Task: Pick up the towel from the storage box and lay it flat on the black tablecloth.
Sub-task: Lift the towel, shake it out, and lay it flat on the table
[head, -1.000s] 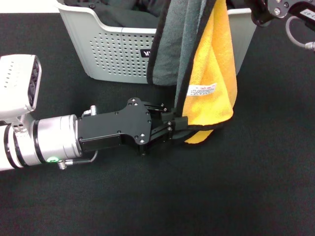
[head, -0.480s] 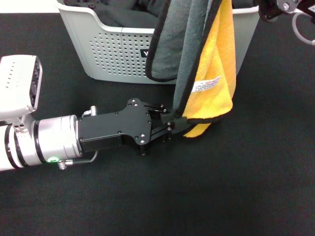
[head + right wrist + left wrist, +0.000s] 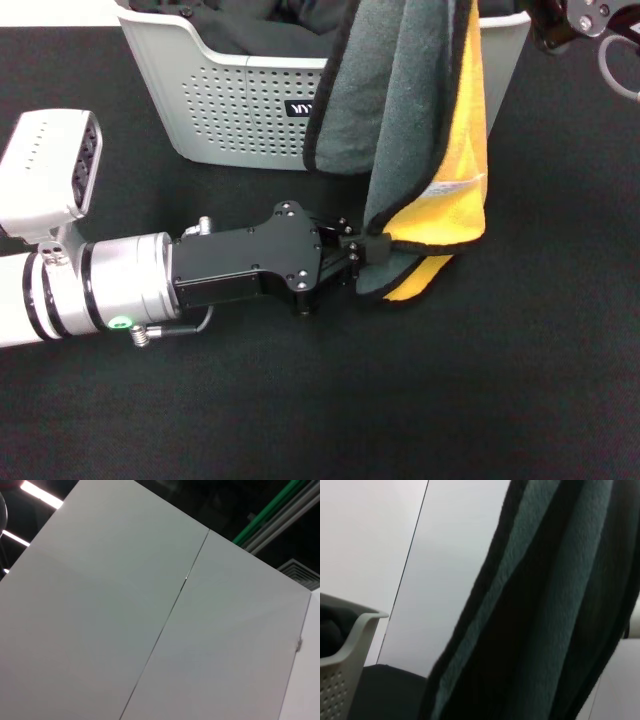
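Note:
My left gripper has the towel. It will let go of it in the air above the black tablecloth (image 3: 342,348), in front of the storage box.
The towel (image 3: 420,110) hangs from the top of the head view in front of the storage box (image 3: 230,100). Its grey side faces me and its yellow-orange side shows on the right and at the bottom. My left gripper (image 3: 368,250) is shut on the towel's black-edged lower corner, just above the black tablecloth (image 3: 500,380). In the left wrist view the grey towel (image 3: 545,605) fills the picture beside the box rim (image 3: 355,630). Only part of my right gripper's body (image 3: 565,18) shows, at the top right beside the towel's upper end.
Black clothes (image 3: 250,25) lie inside the storage box, whose logo plate (image 3: 300,108) faces me. The box stands at the back of the table. My left arm (image 3: 100,290) lies across the front left. The right wrist view shows only wall panels and the ceiling.
My left gripper has moved a little right and down with the towel's corner. The towel has turned, showing more grey, with the label nearly hidden. The right arm has shifted slightly right.

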Robot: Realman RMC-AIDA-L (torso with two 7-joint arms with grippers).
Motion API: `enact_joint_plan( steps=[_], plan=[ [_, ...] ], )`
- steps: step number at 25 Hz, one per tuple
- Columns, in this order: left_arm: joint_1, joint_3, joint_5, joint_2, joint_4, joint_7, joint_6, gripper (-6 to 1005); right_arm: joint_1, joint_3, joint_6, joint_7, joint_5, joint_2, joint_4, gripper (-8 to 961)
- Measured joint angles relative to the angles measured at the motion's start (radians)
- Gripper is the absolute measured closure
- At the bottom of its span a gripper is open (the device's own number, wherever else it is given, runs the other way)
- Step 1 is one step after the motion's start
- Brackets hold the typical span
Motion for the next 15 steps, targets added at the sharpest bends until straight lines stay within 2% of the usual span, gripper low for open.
enact_joint_plan(
  steps=[5, 12, 15],
  plan=[
    [0.026, -0.006, -0.049, 0.016, 0.028, -0.013, 0.093, 983, -0.040, 0.009, 0.020, 0.004, -0.010, -0.004, 0.008, 937],
    [0.144, -0.007, -0.205, 0.071, 0.189, -0.114, 0.229, 975, -0.114, 0.019, 0.040, 0.032, -0.046, -0.023, 0.075, 937],
    [0.158, -0.012, -0.249, 0.091, 0.253, -0.155, 0.236, 972, -0.134, 0.027, 0.068, 0.039, -0.050, -0.033, 0.079, 937]
  ],
)
